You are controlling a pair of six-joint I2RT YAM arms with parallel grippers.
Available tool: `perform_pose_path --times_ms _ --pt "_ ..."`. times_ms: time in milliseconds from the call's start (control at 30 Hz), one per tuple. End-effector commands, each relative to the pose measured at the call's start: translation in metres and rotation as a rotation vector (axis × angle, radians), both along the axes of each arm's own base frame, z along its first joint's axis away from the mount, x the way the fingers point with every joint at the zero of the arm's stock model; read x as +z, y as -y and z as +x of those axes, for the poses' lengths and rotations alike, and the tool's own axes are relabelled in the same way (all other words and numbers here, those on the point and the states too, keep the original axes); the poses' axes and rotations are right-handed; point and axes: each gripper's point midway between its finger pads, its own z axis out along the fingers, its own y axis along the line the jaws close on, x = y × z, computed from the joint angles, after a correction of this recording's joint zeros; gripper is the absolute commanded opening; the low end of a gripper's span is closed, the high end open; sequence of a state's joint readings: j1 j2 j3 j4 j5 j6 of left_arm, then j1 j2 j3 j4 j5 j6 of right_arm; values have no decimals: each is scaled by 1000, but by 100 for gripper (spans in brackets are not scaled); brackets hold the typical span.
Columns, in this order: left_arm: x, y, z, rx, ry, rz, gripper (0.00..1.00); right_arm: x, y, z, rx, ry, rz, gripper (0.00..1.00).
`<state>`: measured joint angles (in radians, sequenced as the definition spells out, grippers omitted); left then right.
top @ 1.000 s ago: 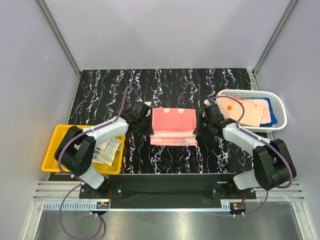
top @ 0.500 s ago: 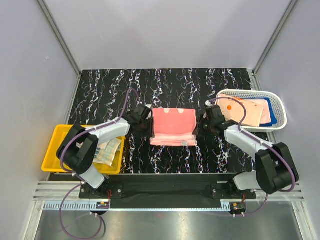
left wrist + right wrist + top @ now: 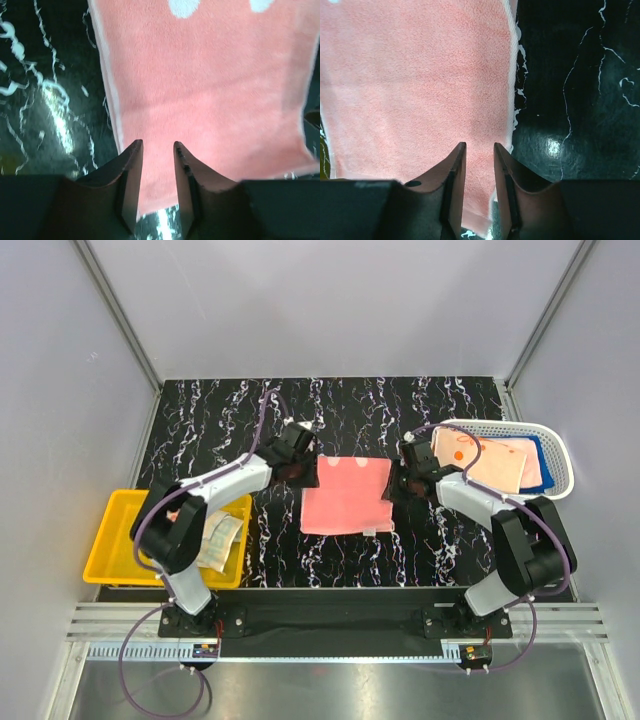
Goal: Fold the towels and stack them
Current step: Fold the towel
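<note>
The salmon-pink towel has white dots beside the far corner (image 3: 316, 458), the one toward the yellow bin. I will close my left gripper on that corner of the towel.
A salmon-pink towel (image 3: 346, 496) with white dots near its far edge lies flat on the black marbled table, in the middle between my arms. My left gripper (image 3: 307, 474) hovers over its left edge, short of the far corner. Its fingers stand apart in the left wrist view (image 3: 158, 148), with the towel (image 3: 210, 90) lying beneath them, not pinched. My right gripper (image 3: 394, 484) is at the towel's far right edge, also open (image 3: 479, 148) over the towel (image 3: 420, 85). More towels, pale pink with an orange dot (image 3: 490, 462) and blue (image 3: 541, 452), lie in the basket.
A white mesh basket (image 3: 560, 485) stands at the right, close to my right arm. A yellow bin (image 3: 112, 540) at the left holds a folded beige cloth (image 3: 218, 540). Grey walls close in the table at the back and sides.
Both grippers have opened and let go of the salmon-pink towel, which now lies flat. Both have moved toward the far side, but are still short of the towel's far corners.
</note>
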<state>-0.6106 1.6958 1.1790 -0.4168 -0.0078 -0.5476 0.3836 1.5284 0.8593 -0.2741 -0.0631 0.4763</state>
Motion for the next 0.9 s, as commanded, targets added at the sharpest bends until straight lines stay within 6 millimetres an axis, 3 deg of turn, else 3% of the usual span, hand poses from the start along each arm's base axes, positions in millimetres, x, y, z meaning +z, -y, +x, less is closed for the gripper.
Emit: perform_pose_path --times_ms 0,33,167,333,433,600,633,700,733,767,867 --pt "-16 2 5 -8 -24 34 34 9 -6 13 -10 33 18 34" --pt "-25 -2 -4 -6 -40 42 34 9 -6 10 -15 33 25 34" --pt "-28 -10 -16 0 -35 31 34 5 -2 -8 -20 24 33 34" --pt "-22 -12 -10 28 -1 33 40 5 3 -6 -43 43 18 35" --pt "-12 -14 10 64 30 41 42 9 7 9 -67 66 -26 37" --pt "11 -19 61 134 70 -15 43 25 12 54 -102 110 -103 38" --pt "11 -19 68 136 68 -15 43 18 15 60 -113 93 -116 38" --pt "-1 -22 80 138 42 -4 43 25 14 79 -120 112 -108 39" --pt "8 -18 91 132 56 -28 42 20 12 89 -119 95 -117 39" --pt "-5 -18 95 132 34 -13 42 18 14 94 -127 90 -121 39" --pt "-7 -13 108 109 24 -20 42 12 14 109 -128 77 -138 39"
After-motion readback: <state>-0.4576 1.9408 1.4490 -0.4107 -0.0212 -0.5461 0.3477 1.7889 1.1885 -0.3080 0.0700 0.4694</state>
